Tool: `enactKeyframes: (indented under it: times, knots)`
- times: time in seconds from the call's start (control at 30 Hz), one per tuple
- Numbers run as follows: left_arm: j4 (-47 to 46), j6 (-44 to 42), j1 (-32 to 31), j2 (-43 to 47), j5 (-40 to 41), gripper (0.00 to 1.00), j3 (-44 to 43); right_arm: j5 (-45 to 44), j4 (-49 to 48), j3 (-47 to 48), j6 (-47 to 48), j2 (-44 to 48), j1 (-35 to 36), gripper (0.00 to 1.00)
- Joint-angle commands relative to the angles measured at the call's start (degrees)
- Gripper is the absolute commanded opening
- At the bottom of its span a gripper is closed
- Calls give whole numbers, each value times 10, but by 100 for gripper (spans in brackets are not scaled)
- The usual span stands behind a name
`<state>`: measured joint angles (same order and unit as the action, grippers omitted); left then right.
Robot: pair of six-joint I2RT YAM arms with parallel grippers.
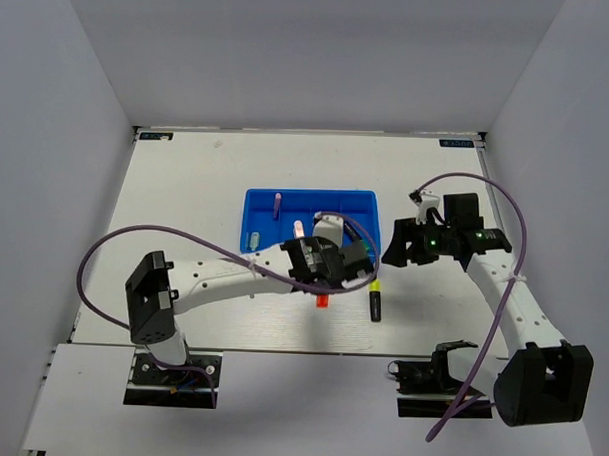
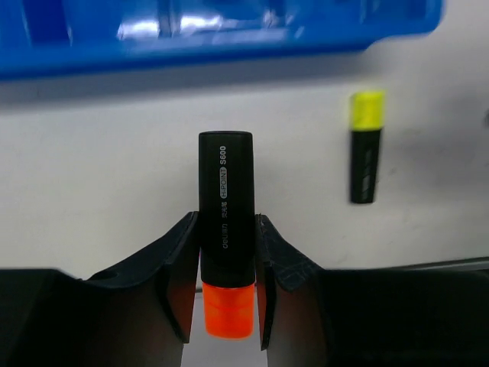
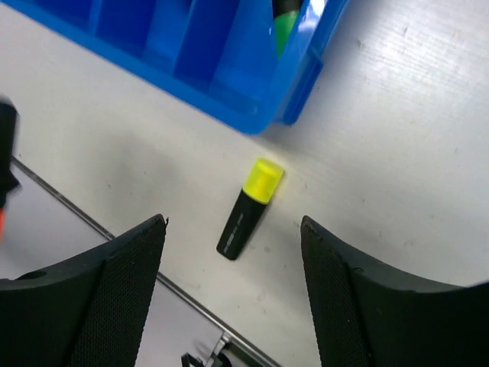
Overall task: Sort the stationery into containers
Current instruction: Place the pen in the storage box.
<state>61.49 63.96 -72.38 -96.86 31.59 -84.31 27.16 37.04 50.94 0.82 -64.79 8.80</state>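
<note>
The robot's left gripper will release the black marker with the orange cap beside the green-capped marker in the blue divided tray [image 1: 347, 241].
My left gripper [image 2: 227, 229] is shut on a black marker with an orange cap [image 2: 225, 191], held well above the table in front of the blue divided tray [image 2: 229, 30]. In the top view the left gripper [image 1: 325, 287] sits at the tray's near edge [image 1: 286, 195], and the orange cap [image 1: 323, 300] points toward me. A black marker with a yellow cap [image 3: 248, 210] lies on the table between the spread fingers of my right gripper [image 3: 233, 222], which is open, empty and above it. It also shows in the top view [image 1: 375, 301] and in the left wrist view [image 2: 365, 149].
The tray [image 3: 191, 61] holds a green-capped marker [image 3: 284, 23] in its right compartment, a pink eraser [image 1: 276, 202] and a small pale piece [image 1: 252, 236]. White walls enclose the table on three sides. A metal strip [image 3: 114, 233] runs along the near table edge.
</note>
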Motion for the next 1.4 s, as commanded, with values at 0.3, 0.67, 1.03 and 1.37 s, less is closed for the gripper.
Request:
enactKeyframes:
  times: [0.3, 0.67, 1.03, 1.37]
  knots:
    - [-130, -228, 148, -196, -134, 1, -298, 16, 28, -50, 36, 59, -4, 69]
    - [-203, -215, 196, -248, -164, 21, -258, 27, 57, -51, 55, 78, -5, 75]
    - [-208, -205, 222, -290, -202, 47, -303, 32, 79, -54, 61, 70, -4, 89]
    - [-214, -247, 216, -225, -192, 71, -293, 8, 116, -57, 74, 44, 22, 80]
